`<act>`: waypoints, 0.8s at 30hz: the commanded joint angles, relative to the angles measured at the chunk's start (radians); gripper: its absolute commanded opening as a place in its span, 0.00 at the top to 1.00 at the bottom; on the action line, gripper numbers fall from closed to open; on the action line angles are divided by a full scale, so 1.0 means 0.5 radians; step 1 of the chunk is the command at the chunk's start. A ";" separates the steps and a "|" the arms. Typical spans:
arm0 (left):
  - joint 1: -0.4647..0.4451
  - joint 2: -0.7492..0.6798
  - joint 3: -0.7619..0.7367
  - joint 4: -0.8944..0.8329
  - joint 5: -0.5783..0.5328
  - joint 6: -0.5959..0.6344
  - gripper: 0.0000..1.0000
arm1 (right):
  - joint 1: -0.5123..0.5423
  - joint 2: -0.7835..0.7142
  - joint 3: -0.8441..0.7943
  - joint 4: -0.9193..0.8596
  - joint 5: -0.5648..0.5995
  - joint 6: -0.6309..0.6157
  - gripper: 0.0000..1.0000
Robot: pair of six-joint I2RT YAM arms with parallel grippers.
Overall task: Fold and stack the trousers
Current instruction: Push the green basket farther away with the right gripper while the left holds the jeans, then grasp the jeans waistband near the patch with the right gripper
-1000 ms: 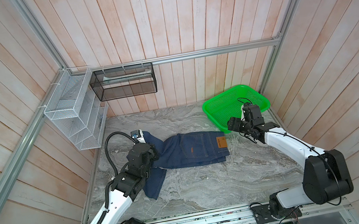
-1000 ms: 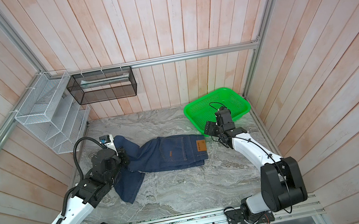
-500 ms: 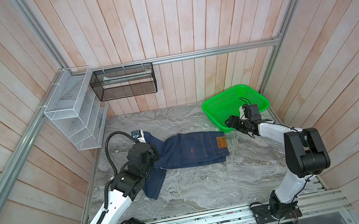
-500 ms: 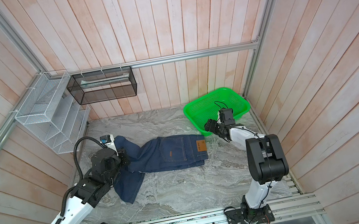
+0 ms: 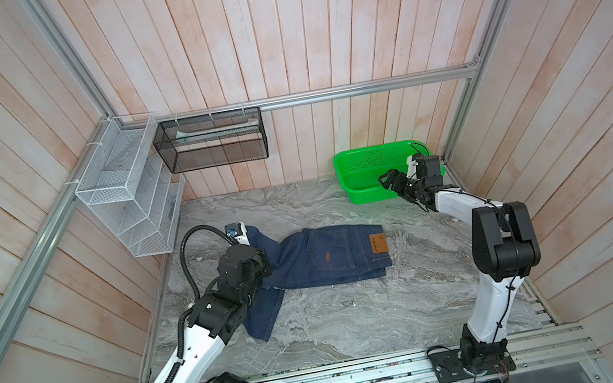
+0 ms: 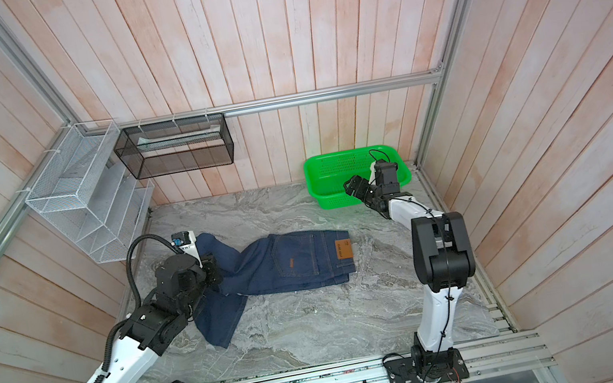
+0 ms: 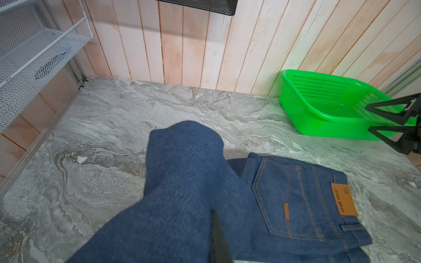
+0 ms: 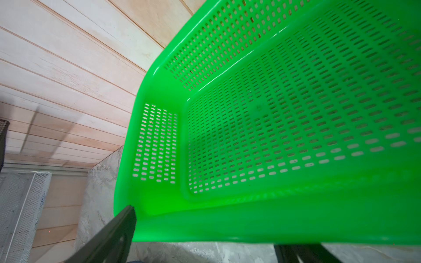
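The next place for my right gripper to close is the waistband (image 5: 385,260) of the trousers, just on the near side of the brown patch.
The trousers (image 5: 332,255) (image 6: 300,263) are dark navy jeans lying flat on the marble table, brown waistband patch to the right. One leg is bent up at the left and the other trails toward the front. My left gripper (image 5: 263,261) (image 6: 215,273) is shut on the raised leg. In the left wrist view that denim (image 7: 182,182) drapes over the gripper and only one finger (image 7: 219,241) shows. My right gripper (image 5: 389,180) (image 6: 354,186) (image 8: 205,248) stands open and holds nothing, at the near wall of the green basket (image 5: 353,180) (image 8: 159,205), well clear of the trousers.
The green basket (image 6: 320,186) (image 7: 296,107) sits in the back right corner. A white wire rack (image 5: 130,205) hangs on the left wall and a black mesh shelf (image 5: 212,141) on the back wall. An aluminium rail (image 5: 369,376) runs along the table's front edge.
My right arm has folded upright and its gripper has moved back to the green basket, with the jaws wider. The left gripper and the trousers have not moved.
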 commanded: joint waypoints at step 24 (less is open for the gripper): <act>0.009 -0.001 0.042 -0.083 -0.022 -0.133 0.96 | 0.567 -1.164 -1.416 -0.423 0.337 0.587 0.20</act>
